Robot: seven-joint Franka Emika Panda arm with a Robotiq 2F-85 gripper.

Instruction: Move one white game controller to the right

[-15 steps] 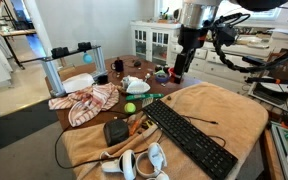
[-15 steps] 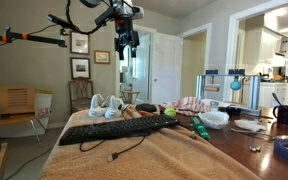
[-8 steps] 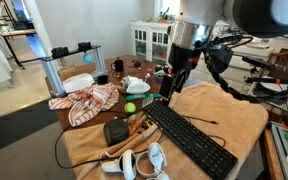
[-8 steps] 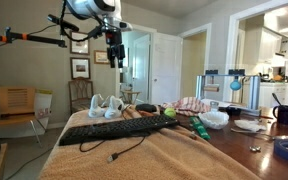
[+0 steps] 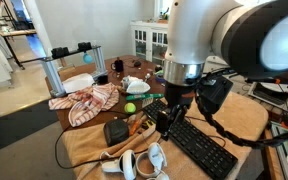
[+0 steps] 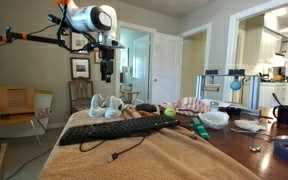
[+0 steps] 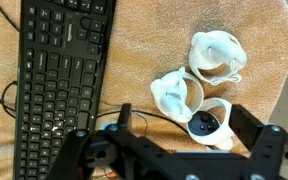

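Next, my gripper goes to the white game controller [image 5: 156,157] [image 7: 174,95] nearest the black keyboard and closes there, leaving the one with the dark button face.
Two white ring-shaped game controllers lie side by side on the tan towel beside the black keyboard [image 7: 64,80]. In the wrist view one controller [image 7: 216,52] lies farther off and the other [image 7: 196,112], with a dark button face, lies right under my gripper [image 7: 182,120]. They also show in both exterior views [image 5: 144,160] [image 6: 104,105]. My gripper [image 5: 164,122] [image 6: 106,72] is open and empty. It hovers well above the controllers, its jaws spread to either side of the nearer one.
The keyboard [image 5: 199,145] [image 6: 114,127] runs along the towel [image 5: 234,110]. A black box [image 5: 116,131], a green ball [image 5: 130,107], a striped cloth [image 5: 89,100], a bowl [image 5: 136,85] and cables crowd the table beyond. A chair [image 6: 19,105] stands behind.
The arm has swung from above the keyboard's far end toward the controllers and come lower. The gripper stays open. The controllers have not moved.
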